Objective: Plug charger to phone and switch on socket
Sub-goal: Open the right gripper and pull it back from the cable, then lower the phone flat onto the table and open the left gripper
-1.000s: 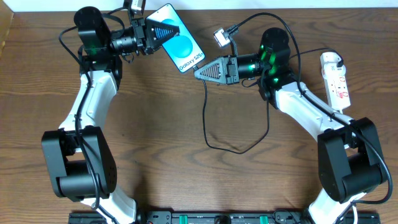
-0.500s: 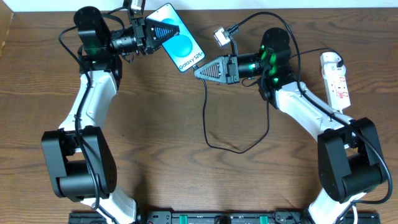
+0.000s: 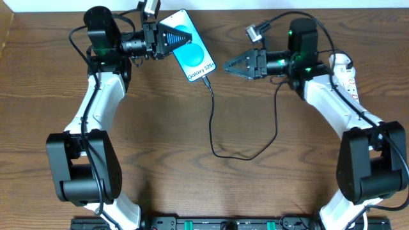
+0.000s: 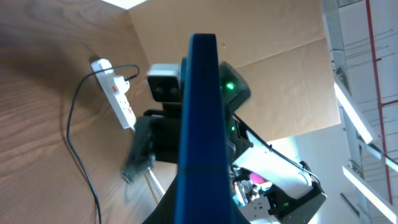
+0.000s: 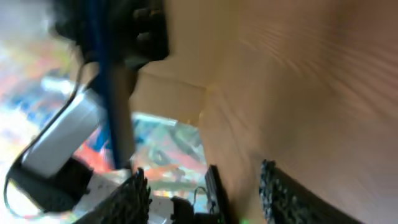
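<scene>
Next, I close my right gripper beside the socket's switches (image 3: 353, 81) on the white socket, so its fingers can press one.
My left gripper (image 3: 182, 39) is shut on the upper end of the phone (image 3: 195, 56), holding it above the table at the back. Its blue screen faces up. In the left wrist view the phone (image 4: 199, 118) shows edge-on as a blue bar. The charger (image 3: 212, 121) is a thin black cable whose tip sits in the phone's lower end. From there it hangs down and loops across the table towards the right. My right gripper (image 3: 229, 68) stands open and holds nothing, a short way right of the phone. The white socket (image 3: 351, 86) lies at the far right, partly hidden by my right arm.
In the left wrist view the socket (image 4: 116, 94) lies on the wood with the black cable (image 4: 73, 146) curving past it. Cardboard walls stand behind the table. The right wrist view is blurred, with the phone (image 5: 115, 106) edge-on and bare wood on the right.
My right gripper has opened, let go of the cable tip and drawn back to the right. The cable stays in the phone. My left gripper has carried the phone slightly right.
</scene>
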Action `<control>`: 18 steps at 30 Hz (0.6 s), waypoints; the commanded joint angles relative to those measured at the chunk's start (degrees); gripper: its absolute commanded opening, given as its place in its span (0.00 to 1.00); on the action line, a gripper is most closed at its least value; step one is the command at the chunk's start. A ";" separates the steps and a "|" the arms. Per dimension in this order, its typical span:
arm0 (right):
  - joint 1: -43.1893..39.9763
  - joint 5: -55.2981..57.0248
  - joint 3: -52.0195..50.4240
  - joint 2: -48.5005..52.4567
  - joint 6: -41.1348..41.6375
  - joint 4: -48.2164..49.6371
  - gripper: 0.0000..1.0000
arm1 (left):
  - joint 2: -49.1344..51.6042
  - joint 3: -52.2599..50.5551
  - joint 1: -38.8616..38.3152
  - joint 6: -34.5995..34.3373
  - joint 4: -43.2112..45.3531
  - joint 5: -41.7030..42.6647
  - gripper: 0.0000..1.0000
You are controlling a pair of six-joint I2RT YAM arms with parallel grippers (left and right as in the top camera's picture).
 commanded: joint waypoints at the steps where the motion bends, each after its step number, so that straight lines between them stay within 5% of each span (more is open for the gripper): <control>1: -2.91 11.58 0.26 -0.35 -10.40 -10.16 0.56 | 3.06 0.57 -0.09 1.27 -4.04 -1.51 0.07; 6: -2.82 26.40 0.39 -0.35 -14.12 -23.15 0.51 | 8.11 0.57 -0.09 4.48 -10.38 -9.55 0.07; 11: -1.57 37.51 3.80 -0.48 -22.64 -37.81 0.50 | 8.68 0.57 -0.11 31.43 -46.10 -32.48 0.07; 18: 5.73 49.66 11.30 -0.48 -29.09 -47.91 0.52 | 9.75 0.57 -0.26 59.17 -68.89 -34.56 0.08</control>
